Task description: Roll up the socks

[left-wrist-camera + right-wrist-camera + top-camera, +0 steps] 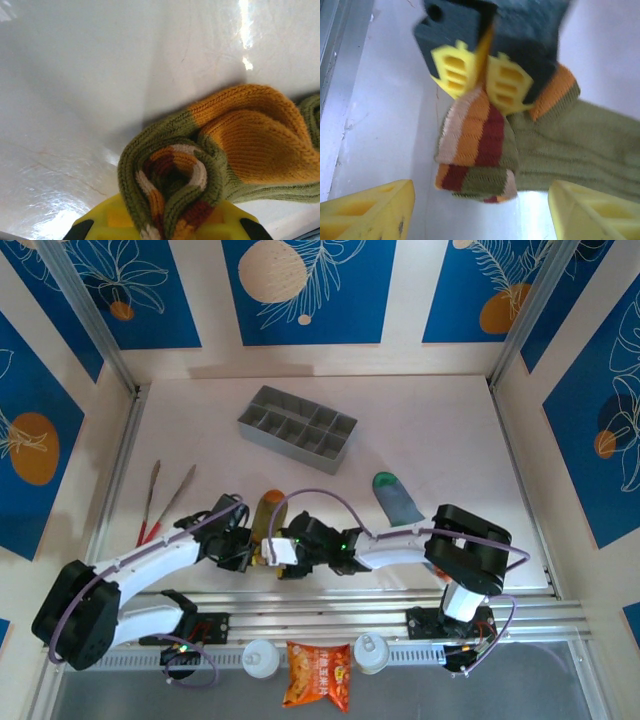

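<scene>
The roll's loose end flares out in uneven layers across from my left gripper, so next my right gripper pinches that loose end (479,170) and pulls the roll straight first.
The olive-brown sock (267,508) lies on the white table just ahead of both grippers, its orange toe (260,145) pointing away. Its striped cuff end (475,145) is folded over on itself into a short roll. My left gripper (250,550) is shut on that rolled cuff (170,185), whose coils of orange, cream and dark red bulge out between the yellow fingers (107,220). My right gripper (480,215) faces it from the other side, open, with its fingers (370,210) standing wide either side of the roll and not touching it. The grey-blue sock (397,497) with a green toe lies flat to the right.
A grey compartment tray (298,428) stands at the back centre. Tongs with red handles (165,502) lie at the left. Metal rails (350,602) run along the near edge, with two white bottles (260,657) and an orange snack packet (318,675) beyond them.
</scene>
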You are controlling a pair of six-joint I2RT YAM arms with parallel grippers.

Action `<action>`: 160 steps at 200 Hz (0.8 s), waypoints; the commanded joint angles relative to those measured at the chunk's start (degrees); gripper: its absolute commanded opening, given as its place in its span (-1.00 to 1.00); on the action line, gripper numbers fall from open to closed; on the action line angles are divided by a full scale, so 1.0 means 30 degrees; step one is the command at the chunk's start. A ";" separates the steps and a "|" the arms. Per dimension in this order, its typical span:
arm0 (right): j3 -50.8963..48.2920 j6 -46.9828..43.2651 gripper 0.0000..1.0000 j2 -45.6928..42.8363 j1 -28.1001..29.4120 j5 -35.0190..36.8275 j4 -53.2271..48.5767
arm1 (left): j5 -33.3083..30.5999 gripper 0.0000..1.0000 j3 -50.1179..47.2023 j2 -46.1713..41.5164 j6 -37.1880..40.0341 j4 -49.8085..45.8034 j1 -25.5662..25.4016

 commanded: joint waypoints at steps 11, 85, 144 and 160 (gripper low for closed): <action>0.0320 -0.2607 0.40 0.0626 0.0647 0.2141 0.1563 | -0.0001 -1.00 -0.0379 0.1157 -0.2191 -0.6767 0.0364; 0.2357 -0.2039 -0.04 0.2908 0.0911 0.1566 0.0275 | 0.0337 -1.00 -0.0050 0.1769 -0.1172 -0.6396 0.1073; 0.3023 0.0542 -0.69 0.4265 0.0756 0.1521 -0.1403 | 0.0755 -1.00 -0.0104 0.1829 -0.0634 -0.5767 0.1369; 0.3174 0.1557 -0.78 0.4506 0.0561 0.1054 -0.2154 | 0.0843 -1.00 -0.0114 0.1614 -0.0586 -0.5735 0.1423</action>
